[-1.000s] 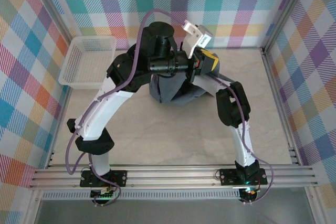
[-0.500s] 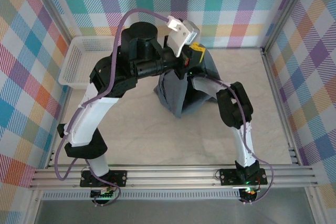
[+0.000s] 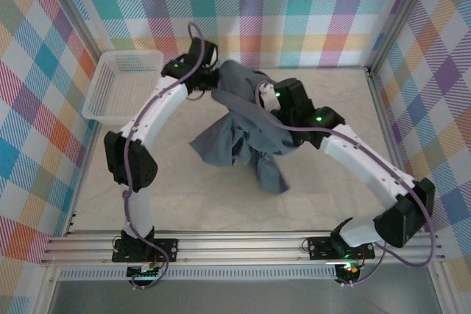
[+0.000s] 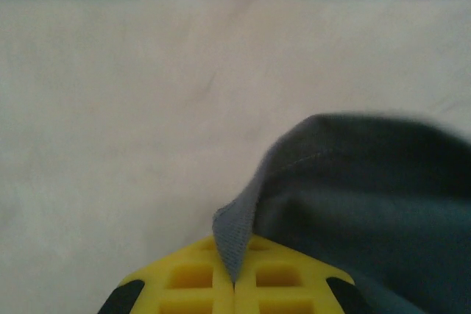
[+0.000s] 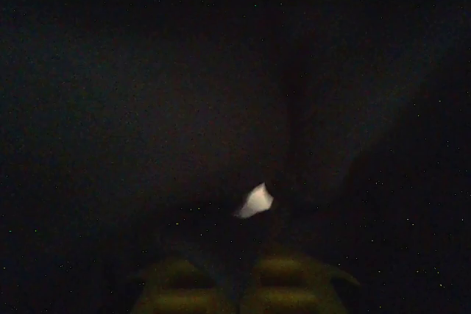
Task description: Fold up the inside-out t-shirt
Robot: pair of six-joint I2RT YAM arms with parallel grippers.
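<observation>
My right gripper will lower the t-shirt and take its lower folds (image 3: 269, 173), as the shirt hangs bunched with its upper folds over that gripper.
The inside-out t-shirt (image 3: 246, 134), dark slate grey, hangs bunched over the middle of the table, its lower folds trailing toward the front. My left gripper (image 3: 212, 84) is at the back left of the shirt. In the left wrist view its yellow fingers (image 4: 184, 281) are shut on a stitched edge of the t-shirt (image 4: 353, 204), above bare table. My right gripper (image 5: 235, 288) is buried in dark cloth, its fingers together with fabric between them. The right wrist (image 3: 294, 102) sits under the shirt's upper right part.
A white lattice basket (image 3: 121, 82) stands at the back left, close to the left arm's elbow. Metal rails (image 3: 243, 244) run along the near edge, and checked walls close in the back and sides. Bare table (image 3: 184, 196) lies in front of the shirt.
The left arm has swung down and left, the right arm has risen, and the shirt now hangs between them. The right gripper has shut.
</observation>
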